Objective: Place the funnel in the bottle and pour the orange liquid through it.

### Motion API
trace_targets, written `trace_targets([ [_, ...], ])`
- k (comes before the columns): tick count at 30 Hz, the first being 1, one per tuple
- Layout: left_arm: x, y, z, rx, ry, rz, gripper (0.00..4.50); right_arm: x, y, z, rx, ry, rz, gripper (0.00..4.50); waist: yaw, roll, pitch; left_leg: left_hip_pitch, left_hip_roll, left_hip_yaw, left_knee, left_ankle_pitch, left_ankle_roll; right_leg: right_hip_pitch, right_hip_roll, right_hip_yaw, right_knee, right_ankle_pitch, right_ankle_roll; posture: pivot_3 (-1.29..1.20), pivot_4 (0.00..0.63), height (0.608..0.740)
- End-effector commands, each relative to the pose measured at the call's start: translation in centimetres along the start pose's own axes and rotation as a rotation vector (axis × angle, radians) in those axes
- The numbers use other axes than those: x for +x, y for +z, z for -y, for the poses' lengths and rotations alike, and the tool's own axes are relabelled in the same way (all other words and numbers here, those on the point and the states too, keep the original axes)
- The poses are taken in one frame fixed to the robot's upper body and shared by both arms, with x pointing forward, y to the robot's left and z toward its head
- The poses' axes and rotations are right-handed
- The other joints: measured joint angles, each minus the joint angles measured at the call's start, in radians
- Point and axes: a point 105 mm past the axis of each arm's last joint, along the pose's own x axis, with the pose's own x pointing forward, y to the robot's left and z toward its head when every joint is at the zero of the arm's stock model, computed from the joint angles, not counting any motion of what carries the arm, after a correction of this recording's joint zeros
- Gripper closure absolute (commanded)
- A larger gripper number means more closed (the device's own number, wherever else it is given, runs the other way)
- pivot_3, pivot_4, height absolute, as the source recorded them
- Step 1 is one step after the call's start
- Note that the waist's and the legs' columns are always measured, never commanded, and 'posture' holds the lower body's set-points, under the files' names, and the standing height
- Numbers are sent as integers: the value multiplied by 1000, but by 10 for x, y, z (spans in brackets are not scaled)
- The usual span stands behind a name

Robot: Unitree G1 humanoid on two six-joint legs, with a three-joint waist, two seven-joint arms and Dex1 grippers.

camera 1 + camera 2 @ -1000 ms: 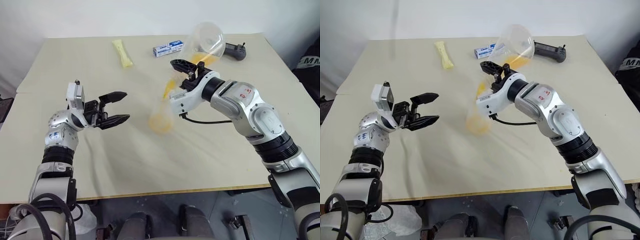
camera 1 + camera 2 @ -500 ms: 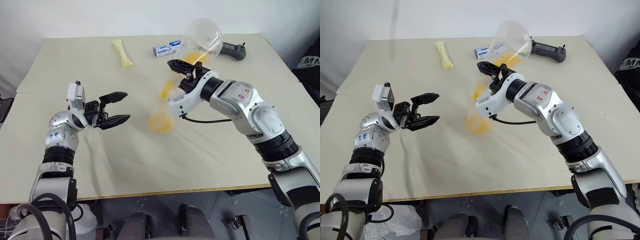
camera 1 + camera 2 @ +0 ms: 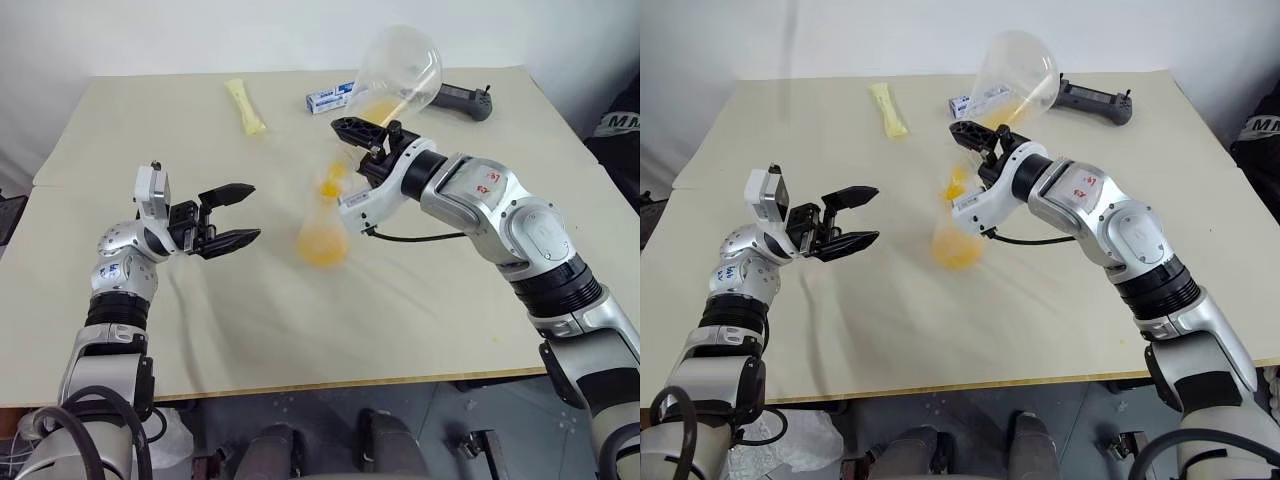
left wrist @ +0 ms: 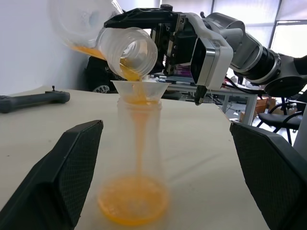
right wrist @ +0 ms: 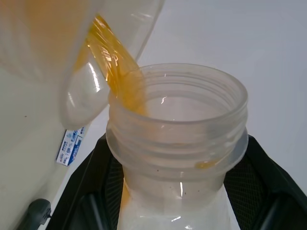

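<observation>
The robot's right gripper should release the flask on the beige table (image 3: 445,227) next to the bottle, in front of the black controller.
The clear bottle (image 3: 322,232) stands upright mid-table with the small transparent funnel (image 4: 139,88) seated in its neck. My right gripper (image 3: 368,140) is shut on the neck of a wide-mouthed clear flask (image 3: 400,68), which it holds tipped steeply over the funnel. The black fingers (image 5: 91,191) flank the flask's threaded neck. Orange liquid (image 4: 133,203) runs from the flask's mouth through the funnel in a thin stream and pools in the bottle's base. Some still lies inside the flask. My left gripper (image 3: 253,212) hovers open just left of the bottle, not touching it.
A yellow packet (image 3: 247,107), a blue-and-white box (image 3: 328,97) and a black controller (image 3: 465,100) lie along the far side of the beige table (image 3: 250,330). A seam in the tabletop runs along the left side.
The right wrist has rolled and the flask's base has swung higher, so it tips more steeply. The orange pool in the bottle looks slightly fuller. The left arm has not moved.
</observation>
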Motion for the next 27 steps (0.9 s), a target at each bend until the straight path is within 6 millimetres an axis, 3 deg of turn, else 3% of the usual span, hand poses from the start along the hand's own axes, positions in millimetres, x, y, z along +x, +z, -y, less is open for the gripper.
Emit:
trace_targets([
  [1,4,9,9,34,-122,13,0,-5,-11,23,-36,-78,-27,2066,0,0,0,0,0,0,0,0,0,0,0,0,0,0,0,0,150,740],
  [27,5,10,7,41,-124,3,0,-5,-11,25,-154,-93,32,2066,-1,0,0,0,0,0,0,0,0,0,0,0,0,0,0,0,150,740],
])
